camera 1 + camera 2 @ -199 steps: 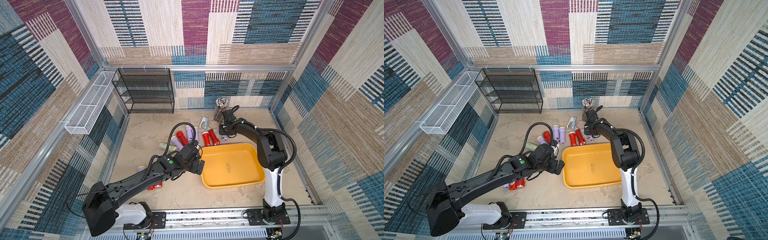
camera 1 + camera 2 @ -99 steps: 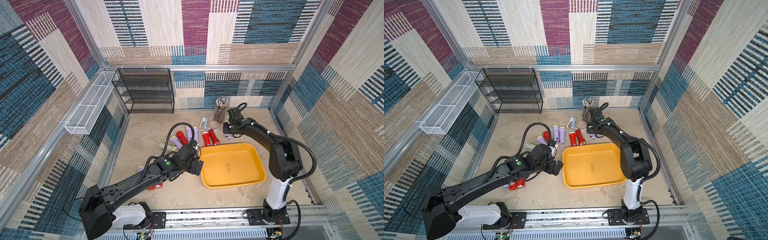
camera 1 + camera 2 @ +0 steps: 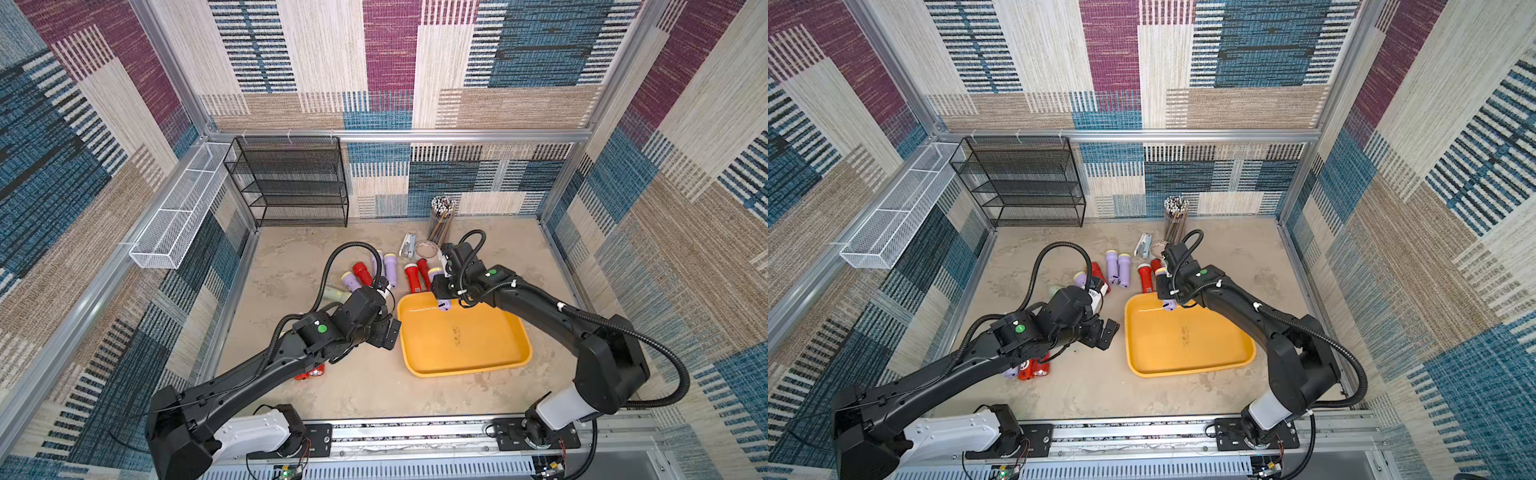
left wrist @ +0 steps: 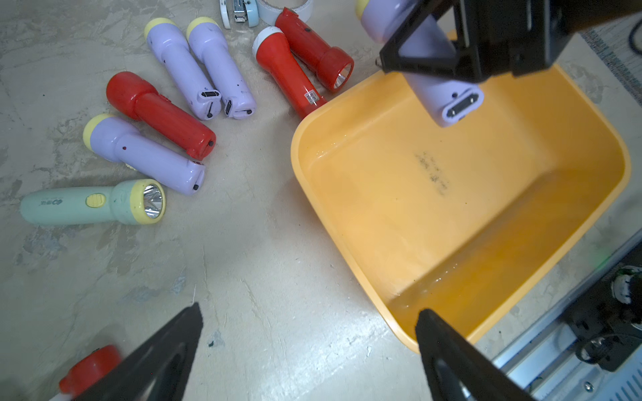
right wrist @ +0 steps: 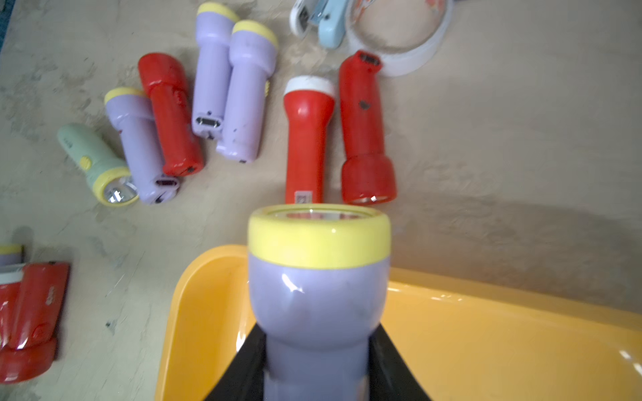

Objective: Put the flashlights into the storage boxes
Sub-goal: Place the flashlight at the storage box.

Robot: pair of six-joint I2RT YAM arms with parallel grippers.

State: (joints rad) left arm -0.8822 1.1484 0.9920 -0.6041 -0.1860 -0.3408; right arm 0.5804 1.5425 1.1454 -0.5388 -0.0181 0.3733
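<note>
My right gripper has the lilac flashlight, tilted in the air over the box. It will let go of it inside the yellow-orange storage box [image 3: 415, 333], along the box's short rim beside my left gripper.
The yellow-orange storage box [image 3: 469, 371] [image 3: 1187, 372] lies empty on the floor. My right gripper [image 3: 442, 291] [image 5: 318, 333] is shut on a lilac flashlight [image 5: 318, 295] [image 4: 434, 80]. It holds the flashlight in the air, tilted, with the tail over the box's far left corner. My left gripper [image 3: 388, 332] [image 4: 309, 309] stands open and empty over bare floor beside the box's left rim [image 4: 312, 194]. Several red and lilac flashlights [image 3: 386, 270] and a pale green one [image 4: 93, 205] lie behind the box. Two red ones [image 3: 1034, 368] lie under my left arm.
A black mesh rack [image 3: 291, 183] stands at the back left, beside a white wire basket [image 3: 178, 208] on the left wall. A cup of pencils [image 3: 441, 216], a stapler [image 3: 407, 245] and a tape roll [image 3: 426, 249] sit behind the flashlights.
My right gripper has carried the lilac flashlight from near the pencils forward to the box's far left corner. The left arm has barely shifted and stays open.
</note>
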